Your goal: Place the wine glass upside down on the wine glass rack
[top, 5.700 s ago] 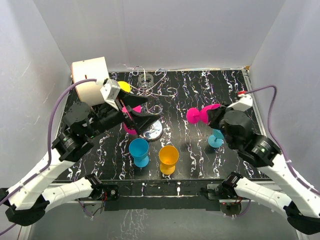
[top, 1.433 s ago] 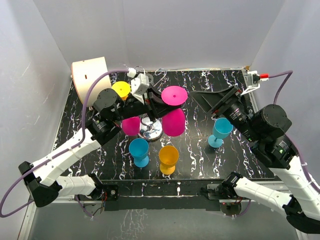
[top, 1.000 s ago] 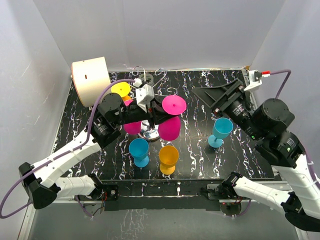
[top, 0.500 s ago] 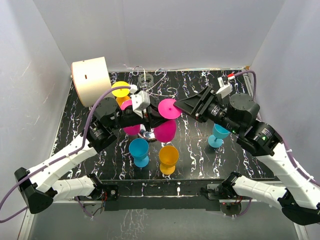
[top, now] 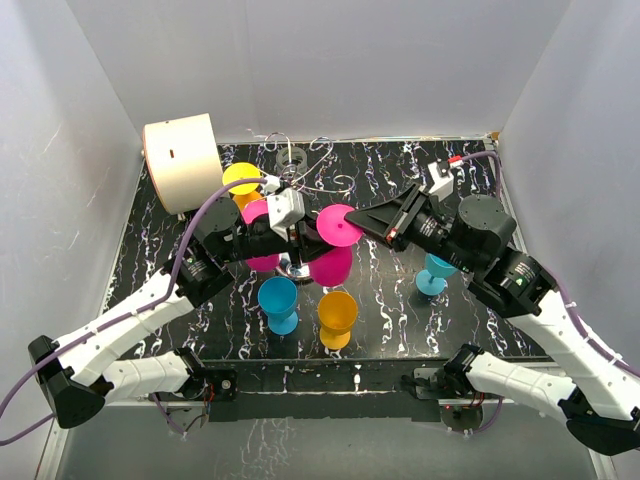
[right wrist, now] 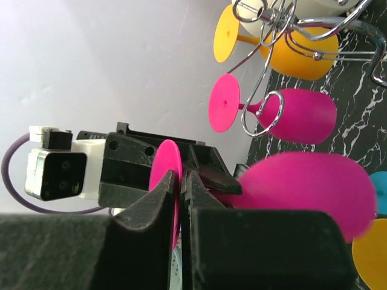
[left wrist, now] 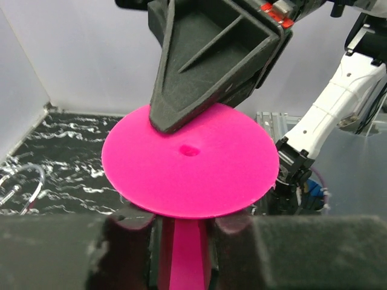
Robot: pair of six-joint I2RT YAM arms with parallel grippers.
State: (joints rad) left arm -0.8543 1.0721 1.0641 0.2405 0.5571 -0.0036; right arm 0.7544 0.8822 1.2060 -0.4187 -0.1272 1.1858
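My left gripper covers the pink glass's stem, which must enter the rack, so it should take the foot's rim (top: 321,227) as my right gripper steadies the glass.
A pink wine glass (top: 332,262) hangs upside down over the table's middle, foot (top: 338,224) up and bowl down. My left gripper (top: 305,238) is shut on its stem (left wrist: 181,244) just under the foot (left wrist: 190,160). My right gripper (top: 353,222) comes in from the right and is shut on the rim of that foot (right wrist: 168,175), with the bowl (right wrist: 302,187) beside its fingers. The wine glass rack (top: 312,178), thin silver wire scrolls (right wrist: 266,115), stands behind. A yellow glass (top: 243,178) and another pink glass (top: 262,262) hang on it.
A blue glass (top: 278,300) and an orange glass (top: 337,315) stand upright near the front. A teal glass (top: 435,272) stands partly behind my right arm. A cream cylinder (top: 180,160) sits at the back left corner. White walls enclose the table.
My right gripper swung left from the back right, reached the pink glass's foot and closed on its rim. My left gripper kept hold of the stem and drifted slightly forward.
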